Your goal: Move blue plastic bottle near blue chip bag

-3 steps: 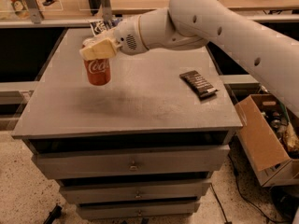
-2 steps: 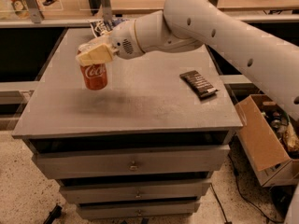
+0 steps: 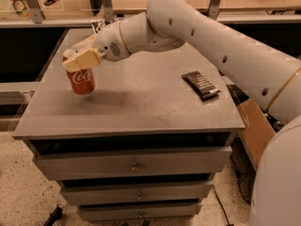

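Observation:
Next, I let go of the red cola can with my gripper on the grey table [image 3: 71, 101], near the edge farthest from the brown wrapper.
My gripper [image 3: 79, 60] is over the left part of the grey table [image 3: 141, 107]. It is shut on the top of a red cola can [image 3: 82, 82], which stays upright just above the tabletop and casts a shadow below it. No blue plastic bottle is in view. No blue chip bag shows clearly. A small dark scrap with white print [image 3: 97, 27] peeks out behind my wrist at the table's far edge, and I cannot tell what it is.
A flat dark brown bar wrapper [image 3: 201, 84] lies on the right part of the table. Several drawers [image 3: 134, 164] sit under the tabletop. A cardboard box [image 3: 250, 126] stands on the floor at the right. Shelving runs behind the table.
My gripper has carried the cola can to the left and nearer the table's front-left area. The bar wrapper has not moved.

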Robot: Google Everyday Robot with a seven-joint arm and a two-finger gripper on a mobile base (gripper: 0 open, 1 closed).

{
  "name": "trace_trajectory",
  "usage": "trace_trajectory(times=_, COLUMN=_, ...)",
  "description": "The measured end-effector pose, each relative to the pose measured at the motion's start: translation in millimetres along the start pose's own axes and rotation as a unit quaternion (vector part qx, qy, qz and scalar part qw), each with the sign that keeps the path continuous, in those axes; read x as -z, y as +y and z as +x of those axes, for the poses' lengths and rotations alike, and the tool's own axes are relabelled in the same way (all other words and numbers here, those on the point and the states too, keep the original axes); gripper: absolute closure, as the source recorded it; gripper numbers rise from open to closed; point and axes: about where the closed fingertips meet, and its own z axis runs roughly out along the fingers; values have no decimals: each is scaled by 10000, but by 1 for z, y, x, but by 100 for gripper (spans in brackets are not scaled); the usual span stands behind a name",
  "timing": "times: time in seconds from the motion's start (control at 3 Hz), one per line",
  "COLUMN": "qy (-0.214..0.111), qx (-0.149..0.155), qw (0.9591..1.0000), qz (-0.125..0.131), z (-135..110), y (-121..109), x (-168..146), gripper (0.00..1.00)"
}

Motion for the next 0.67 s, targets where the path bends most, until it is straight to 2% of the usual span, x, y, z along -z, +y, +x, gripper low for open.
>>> trace_trajectory(times=0.67, qy=111, qx=281, qw=9971, qz=-692, z=4, y=12, x=-39, gripper=100)
